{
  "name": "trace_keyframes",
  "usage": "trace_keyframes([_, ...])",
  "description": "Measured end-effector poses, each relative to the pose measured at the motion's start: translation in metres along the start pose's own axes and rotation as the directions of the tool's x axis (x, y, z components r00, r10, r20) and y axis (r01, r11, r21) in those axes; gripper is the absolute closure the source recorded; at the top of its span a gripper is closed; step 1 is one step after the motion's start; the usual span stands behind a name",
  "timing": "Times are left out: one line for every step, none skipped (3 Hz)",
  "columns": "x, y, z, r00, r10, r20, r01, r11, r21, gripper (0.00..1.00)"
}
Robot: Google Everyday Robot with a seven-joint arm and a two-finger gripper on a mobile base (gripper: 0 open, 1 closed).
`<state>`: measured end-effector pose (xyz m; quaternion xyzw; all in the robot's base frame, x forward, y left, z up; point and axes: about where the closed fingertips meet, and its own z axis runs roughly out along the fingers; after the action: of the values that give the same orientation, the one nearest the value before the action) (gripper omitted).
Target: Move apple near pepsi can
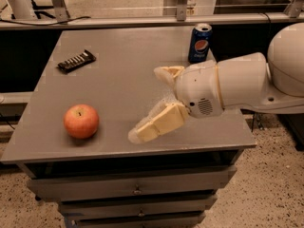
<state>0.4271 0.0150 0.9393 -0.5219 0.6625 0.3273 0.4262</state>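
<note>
I move my gripper to the red-orange apple next and close it around the apple's middle (82, 124), with one finger on its near side.
The red-orange apple (81, 121) sits on the grey table top (118, 84) near its front left edge. The dark blue pepsi can (200, 43) stands upright at the back right of the table. My gripper (148, 102) comes in from the right on a white arm and hovers over the table's front middle. Its two cream fingers are spread wide apart and hold nothing. One fingertip (137, 135) is low near the front edge, a short gap right of the apple. The other fingertip (159, 71) is farther back.
A flat dark snack bar (76, 61) lies at the back left of the table. The table stands on a drawer unit (133, 189). A metal rail (142, 20) runs behind the table. The floor is speckled.
</note>
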Motion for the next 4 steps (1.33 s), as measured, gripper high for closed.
trace_keyframes([-0.003, 0.001, 0.009, 1.000, -0.021, 0.020, 0.021, 0.9997, -0.010, 0.00])
trace_keyframes([-0.007, 0.004, 0.046, 0.995, -0.048, 0.088, 0.053, 0.9974, -0.049, 0.00])
trace_keyframes([-0.005, 0.001, 0.094, 0.984, -0.063, 0.165, 0.077, 0.9938, -0.080, 0.00])
trace_keyframes([-0.001, -0.002, 0.136, 0.972, -0.062, 0.228, 0.085, 0.9921, -0.093, 0.00])
